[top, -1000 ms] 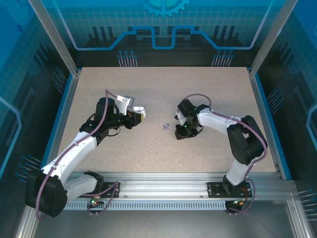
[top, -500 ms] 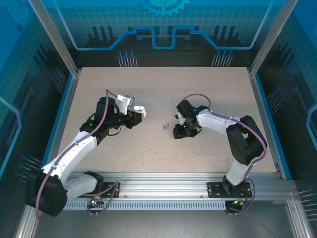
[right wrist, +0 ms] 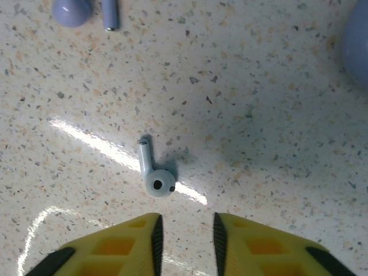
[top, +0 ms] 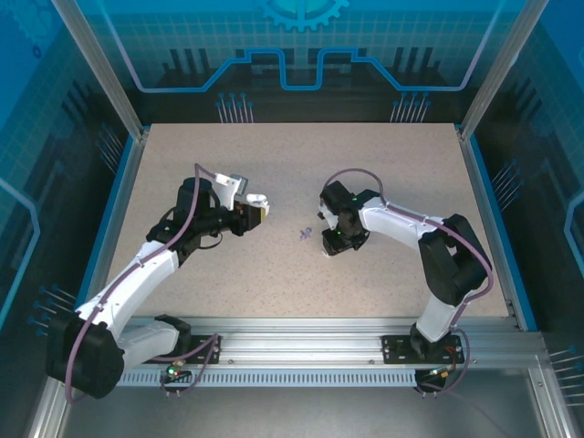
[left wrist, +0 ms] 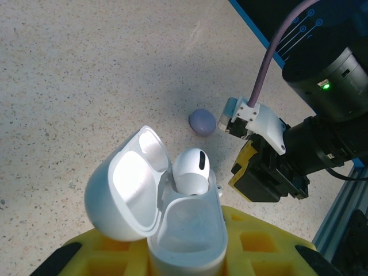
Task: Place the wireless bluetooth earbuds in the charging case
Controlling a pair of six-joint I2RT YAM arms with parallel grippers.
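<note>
The pale earbud sits off my narrow right gripper gap; I will open wider, shift over and close on the earbud's head (right wrist: 160, 183).
My left gripper (left wrist: 184, 261) is shut on the white charging case (left wrist: 187, 227), held upright with its lid (left wrist: 123, 192) swung open. One white earbud (left wrist: 191, 169) sits in the case, its head sticking out. Another pale earbud (right wrist: 155, 177) lies on the speckled table just ahead of my right gripper (right wrist: 187, 241), slightly left of the gap. The right gripper's yellow fingers (right wrist: 115, 247) stand apart with nothing between them. In the top view the left gripper (top: 255, 209) and the right gripper (top: 330, 241) face each other across the table's middle.
A small lavender dome (right wrist: 72, 10) and a short lavender stem (right wrist: 109, 14) lie on the table between the two grippers, also seen as lavender specks (top: 306, 234) from above. A blurred lavender shape (right wrist: 357, 49) shows at the right wrist view's right edge.
The right wrist has shifted a little left and away from the arm bases. The left arm and the case have not moved.
</note>
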